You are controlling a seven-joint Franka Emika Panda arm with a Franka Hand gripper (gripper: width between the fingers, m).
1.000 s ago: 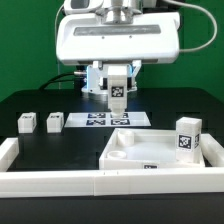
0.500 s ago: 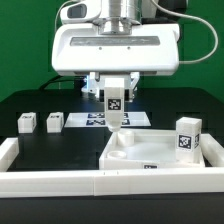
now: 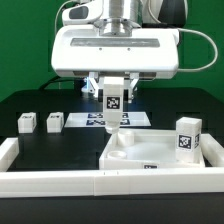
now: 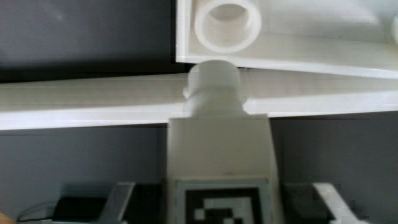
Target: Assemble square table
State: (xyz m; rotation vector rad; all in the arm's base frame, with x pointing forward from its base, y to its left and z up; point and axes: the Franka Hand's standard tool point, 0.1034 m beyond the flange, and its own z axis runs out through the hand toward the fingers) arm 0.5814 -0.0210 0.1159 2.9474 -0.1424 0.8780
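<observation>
The white tagged leg will stand upright in the empty corner socket (image 3: 117, 154) (image 4: 228, 26) by the front border rail when my gripper lets go of it there.
The square table top (image 3: 165, 152) lies at the exterior view's right, rim up, with a round corner socket (image 3: 122, 141) at its far left corner. My gripper (image 3: 116, 90) is shut on a white tagged leg (image 3: 114, 108), held upright with its rounded tip just above the top's near left corner. The wrist view shows the leg (image 4: 222, 130) running out from between the fingers (image 4: 128, 200), its tip short of the socket (image 4: 228, 20). Two more legs (image 3: 27, 122) (image 3: 54, 122) lie on the black table at the left. Another leg (image 3: 187, 138) stands at the top's right edge.
The marker board (image 3: 135, 119) lies flat behind the table top. A low white border rail (image 3: 60, 181) runs along the front and up the left side (image 3: 8, 150). Green walls stand close behind the arm.
The arm has come down with the leg in its grip. The leg's tip has moved toward the camera, to above the top's near left corner.
</observation>
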